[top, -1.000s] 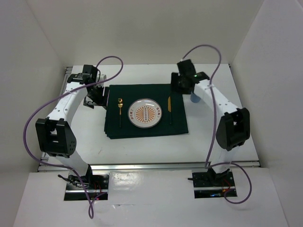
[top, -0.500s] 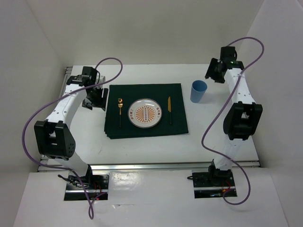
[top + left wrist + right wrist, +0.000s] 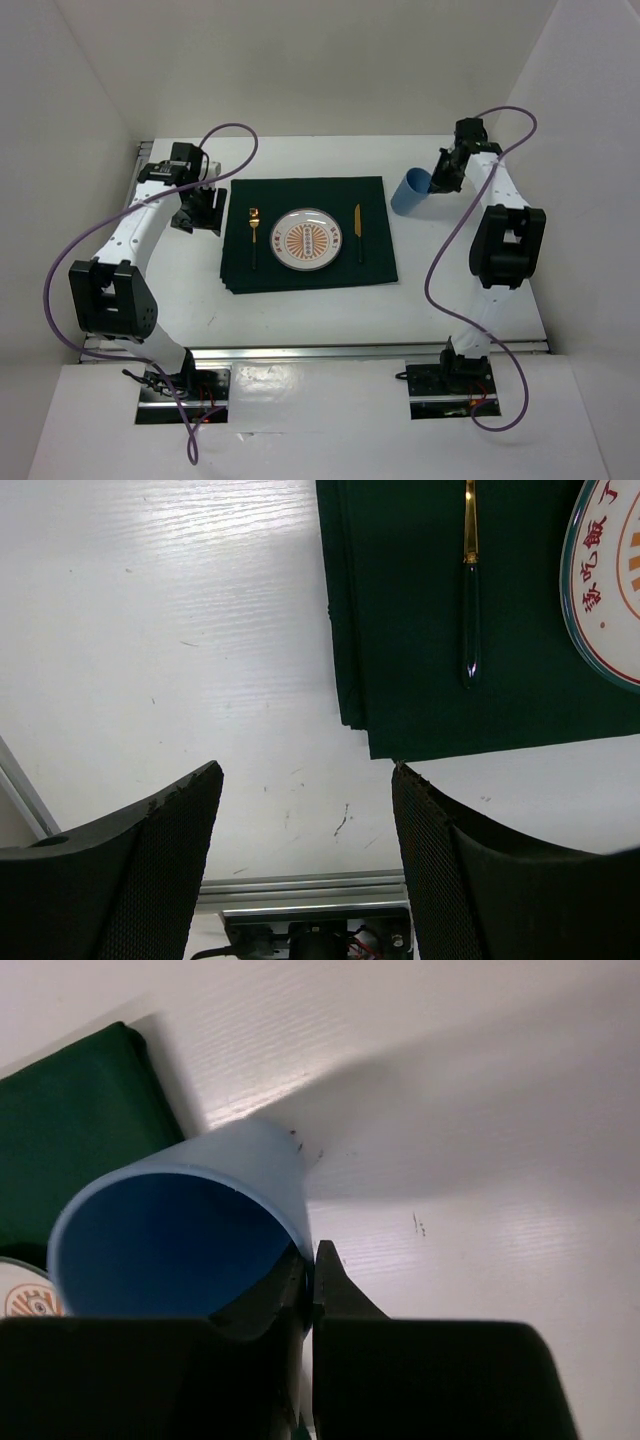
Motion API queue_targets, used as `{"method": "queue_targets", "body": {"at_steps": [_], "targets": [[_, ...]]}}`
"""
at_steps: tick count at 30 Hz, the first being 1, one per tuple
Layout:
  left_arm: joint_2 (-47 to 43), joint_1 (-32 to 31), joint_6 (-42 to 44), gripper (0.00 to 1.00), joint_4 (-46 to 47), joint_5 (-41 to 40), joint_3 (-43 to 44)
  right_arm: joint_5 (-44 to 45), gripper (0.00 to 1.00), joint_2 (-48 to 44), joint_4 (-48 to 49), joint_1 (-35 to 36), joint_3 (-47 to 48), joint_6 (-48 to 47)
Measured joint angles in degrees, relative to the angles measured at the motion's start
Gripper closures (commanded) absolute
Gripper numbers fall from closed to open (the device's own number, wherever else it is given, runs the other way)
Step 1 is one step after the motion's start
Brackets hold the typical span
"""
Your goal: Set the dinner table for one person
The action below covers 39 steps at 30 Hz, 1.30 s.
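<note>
The robot's right gripper needs to put the blue cup down on the dark green mat [image 3: 358,191] [image 3: 50,1134] just beyond the tip of the gold knife. The blue cup now leans off the mat's far corner.
On the white dinner table [image 3: 450,285] lies a dark green mat [image 3: 305,272] carrying a round plate [image 3: 307,239], a gold fork [image 3: 254,235] to its left and a gold knife [image 3: 358,232] to its right. A blue cup [image 3: 408,193] leans off the mat's far right corner. My right gripper [image 3: 437,180] is shut on the cup's rim [image 3: 190,1240], one finger inside and one outside [image 3: 312,1250]. My left gripper [image 3: 200,210] hangs open over bare table left of the mat [image 3: 306,770], holding nothing.
White walls close the table on three sides. A metal rail [image 3: 320,350] runs along the near edge and shows in the left wrist view [image 3: 300,885]. The mat's edge [image 3: 420,630], fork handle [image 3: 470,610] and plate rim [image 3: 610,580] lie ahead of the left fingers.
My right arm swung from the mat's far right corner out to the back right, then came onto the cup and shut on its rim; the cup now leans and sits slightly further left.
</note>
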Motion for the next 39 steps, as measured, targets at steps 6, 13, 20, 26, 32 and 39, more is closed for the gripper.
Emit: {"method": "queue_targets", "body": {"at_steps": [6,13,20,26,32,39], "targets": [[0.0,0.02,0.02,0.24,0.0,0.0,0.0,1.64,1.0,0.46,-0.48,0.07,1.01,0.13],[0.0,0.04,0.02,0.24,0.0,-0.02,0.0,11.39,1.0,0.35,-0.92,6.88,10.36,-2.03],[0.0,0.04,0.04,0.24,0.02,-0.35,0.0,12.26,1.0,1.88,-1.05,20.02,19.5,-3.32],[0.0,0.04,0.07,0.24,0.04,-0.79,-0.07,12.83,1.0,9.62,-1.81,21.68,25.22,-3.48],[-0.02,0.04,0.15,0.24,0.42,-1.2,-0.76,13.09,1.0,15.47,-5.05,21.66,27.63,-3.5],[-0.02,0.04,0.15,0.24,0.46,-1.4,-1.07,12.85,0.99,15.76,-6.69,21.68,26.88,-3.45]]}}
